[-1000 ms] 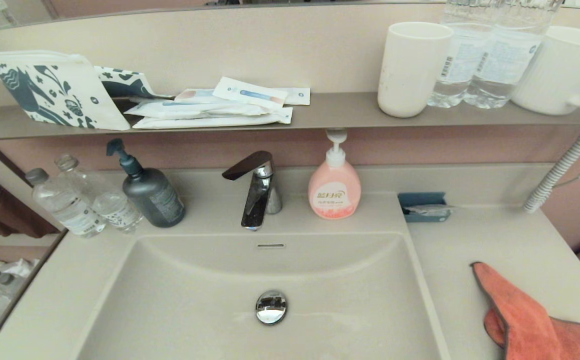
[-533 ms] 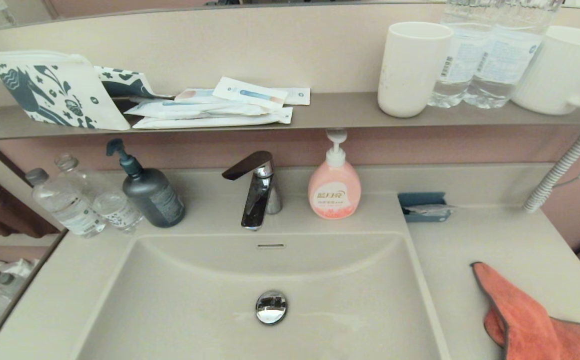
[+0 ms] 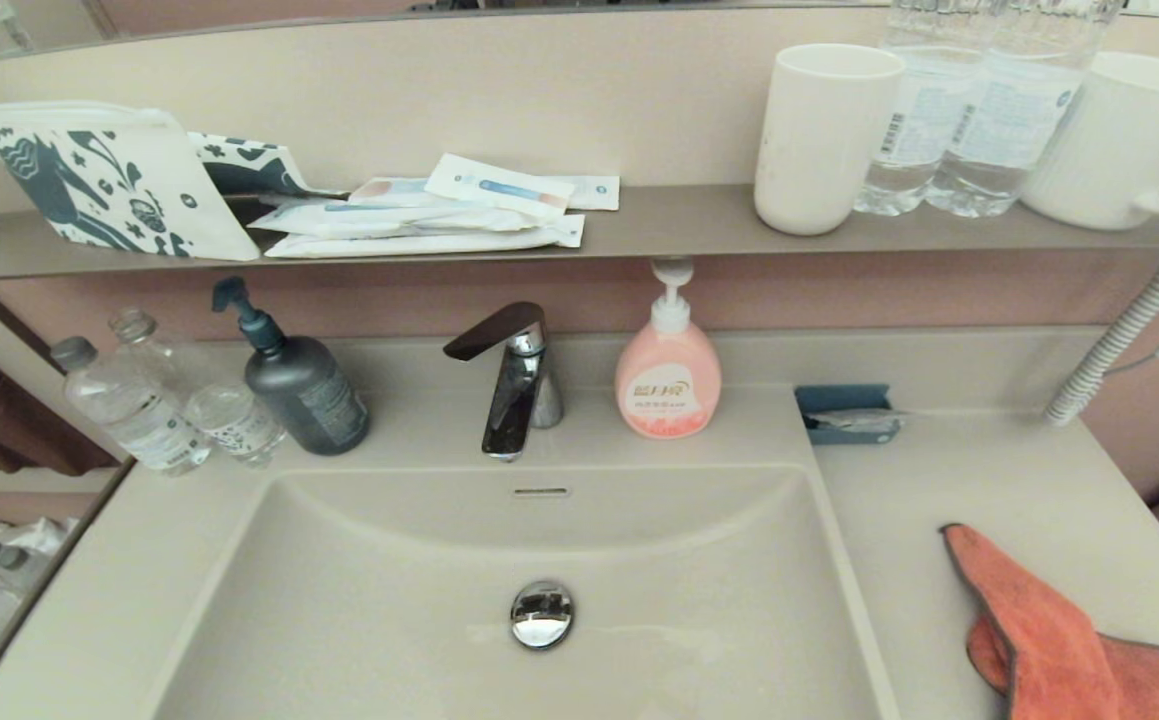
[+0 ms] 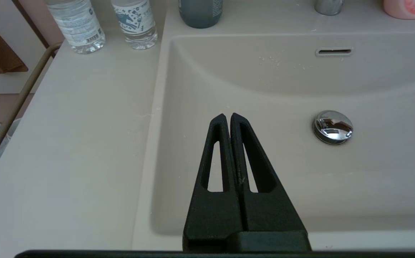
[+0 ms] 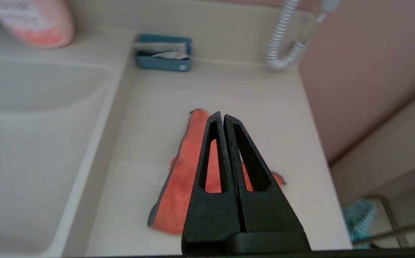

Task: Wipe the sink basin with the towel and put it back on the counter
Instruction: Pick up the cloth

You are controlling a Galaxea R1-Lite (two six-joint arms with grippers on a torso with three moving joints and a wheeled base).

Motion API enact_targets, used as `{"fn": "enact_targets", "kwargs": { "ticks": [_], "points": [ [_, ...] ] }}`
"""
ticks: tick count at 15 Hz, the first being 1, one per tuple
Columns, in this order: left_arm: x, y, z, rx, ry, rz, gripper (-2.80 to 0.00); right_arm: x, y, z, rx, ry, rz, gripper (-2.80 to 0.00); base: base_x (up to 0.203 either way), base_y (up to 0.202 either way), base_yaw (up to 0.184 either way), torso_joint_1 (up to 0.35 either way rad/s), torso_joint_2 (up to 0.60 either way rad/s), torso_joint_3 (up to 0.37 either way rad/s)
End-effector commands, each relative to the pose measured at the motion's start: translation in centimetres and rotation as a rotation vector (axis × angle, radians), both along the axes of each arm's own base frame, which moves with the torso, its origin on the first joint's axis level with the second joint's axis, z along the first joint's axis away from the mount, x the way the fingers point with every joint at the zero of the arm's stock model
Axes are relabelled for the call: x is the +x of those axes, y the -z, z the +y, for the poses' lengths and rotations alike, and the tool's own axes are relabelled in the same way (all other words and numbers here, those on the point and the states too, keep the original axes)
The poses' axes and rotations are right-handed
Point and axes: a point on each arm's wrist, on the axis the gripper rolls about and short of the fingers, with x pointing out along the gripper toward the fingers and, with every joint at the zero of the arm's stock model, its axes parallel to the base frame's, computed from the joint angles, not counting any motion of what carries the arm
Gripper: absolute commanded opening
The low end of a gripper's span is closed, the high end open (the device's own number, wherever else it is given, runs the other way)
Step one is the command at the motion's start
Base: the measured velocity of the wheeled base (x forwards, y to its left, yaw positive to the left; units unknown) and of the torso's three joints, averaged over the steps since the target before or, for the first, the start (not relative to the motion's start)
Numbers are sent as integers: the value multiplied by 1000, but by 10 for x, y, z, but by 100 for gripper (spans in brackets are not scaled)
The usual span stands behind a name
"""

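The robot's right gripper should next move to the towel's crumpled middle (image 3: 1047, 636) (image 5: 213, 161), between its pointed corner near the blue holder and its front end, and close there.
The orange-coral towel (image 3: 1049, 630) lies crumpled on the beige counter (image 3: 989, 480) right of the sink basin (image 3: 419, 600), near the front edge. The basin's chrome drain plug (image 3: 542, 613) and slot overflow (image 3: 541, 491) show. Neither gripper appears in the head view. In the right wrist view my right gripper (image 5: 222, 116) is shut and empty, hovering above the towel (image 5: 182, 182). In the left wrist view my left gripper (image 4: 227, 116) is shut and empty, above the basin's left part (image 4: 193, 89), left of the drain plug (image 4: 332, 126).
A chrome faucet (image 3: 514, 385), pink soap bottle (image 3: 668, 375), dark pump bottle (image 3: 299, 385) and two water bottles (image 3: 164, 400) stand behind the basin. A blue holder (image 3: 847, 413) sits on the counter's back. The grey-brown shelf (image 3: 679, 225) carries cups, bottles and packets. A coiled hose (image 3: 1114, 345) hangs at right.
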Motion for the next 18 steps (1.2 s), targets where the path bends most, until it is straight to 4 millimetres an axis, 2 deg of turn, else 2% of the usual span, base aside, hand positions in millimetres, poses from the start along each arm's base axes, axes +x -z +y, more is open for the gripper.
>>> {"fn": "enact_targets", "kwargs": {
  "ticks": [1, 4, 6, 7, 9, 12, 14, 18],
  "points": [
    [0, 0, 0, 0, 0, 1, -280, 39, -23, 0, 22, 44, 169, -280, 0, 0, 0, 0, 0, 0],
    [0, 0, 0, 0, 0, 1, -280, 91, -37, -2, 51, 125, 353, -280, 0, 0, 0, 0, 0, 0],
    [0, 0, 0, 0, 0, 1, -280, 125, -37, -7, 41, 182, 515, -280, 0, 0, 0, 0, 0, 0],
    [0, 0, 0, 0, 0, 1, -280, 135, -33, -9, 26, 194, 633, -280, 0, 0, 0, 0, 0, 0],
    [0, 0, 0, 0, 0, 1, -280, 149, -23, -10, 0, 176, 868, -280, 0, 0, 0, 0, 0, 0],
    [0, 0, 0, 0, 0, 1, -280, 169, -3, -7, -59, 89, 1061, -280, 0, 0, 0, 0, 0, 0],
    [0, 0, 0, 0, 0, 1, -280, 177, 9, -6, -132, 3, 1160, -280, 0, 0, 0, 0, 0, 0],
    [0, 0, 0, 0, 0, 1, -280, 180, 23, -4, -252, -156, 1277, -280, 0, 0, 0, 0, 0, 0]
  ]
}}
